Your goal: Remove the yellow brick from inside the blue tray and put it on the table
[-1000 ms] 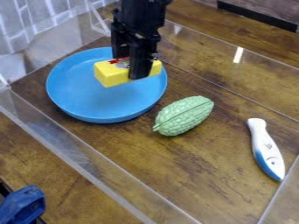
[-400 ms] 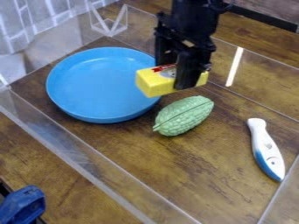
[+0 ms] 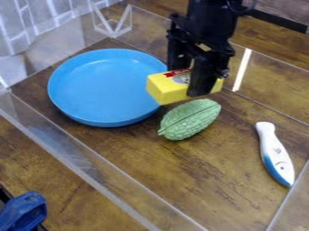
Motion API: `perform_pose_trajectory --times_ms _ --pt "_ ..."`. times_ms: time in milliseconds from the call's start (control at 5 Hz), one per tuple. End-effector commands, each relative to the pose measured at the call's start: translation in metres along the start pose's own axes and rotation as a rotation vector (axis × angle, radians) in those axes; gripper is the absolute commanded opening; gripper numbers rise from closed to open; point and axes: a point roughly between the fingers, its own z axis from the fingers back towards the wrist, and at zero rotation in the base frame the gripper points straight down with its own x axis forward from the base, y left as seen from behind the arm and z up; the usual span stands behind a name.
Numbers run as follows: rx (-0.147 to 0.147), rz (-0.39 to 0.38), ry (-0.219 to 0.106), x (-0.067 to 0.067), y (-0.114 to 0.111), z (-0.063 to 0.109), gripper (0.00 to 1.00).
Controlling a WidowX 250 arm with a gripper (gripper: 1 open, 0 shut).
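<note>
Next, my gripper lets go of the yellow brick over the bare table (image 3: 220, 192) in front of the green vegetable and white-and-blue tool.
The yellow brick (image 3: 167, 87), a small block with a red-and-white label on top, hangs just past the right rim of the blue tray (image 3: 97, 86). My black gripper (image 3: 193, 79) points straight down and is shut on the brick, its fingers clamping the brick's right end. The brick is held above the dark wood table (image 3: 133, 162), right over the green vegetable's upper edge. Nothing lies in the round blue tray.
A green ridged oval vegetable (image 3: 190, 118) lies on the table right of the tray. A white-and-blue tool (image 3: 274, 152) lies at the right edge. Clear reflective panels (image 3: 72, 153) wall in the tabletop. A blue object (image 3: 21, 213) sits at bottom left, outside them.
The gripper has carried the yellow brick out of the blue tray to the right, over the rim, and slightly toward the front. The tray now holds nothing.
</note>
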Motion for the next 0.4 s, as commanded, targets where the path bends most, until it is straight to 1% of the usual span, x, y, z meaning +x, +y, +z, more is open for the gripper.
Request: perform_pose_trajectory --times_ms 0,200 --pt "0.023 -0.001 -0.109 0.0054 -0.0103 0.0410 0.00" --pt "0.015 0.003 -0.096 0.0067 -0.0144 0.0424 0.00"
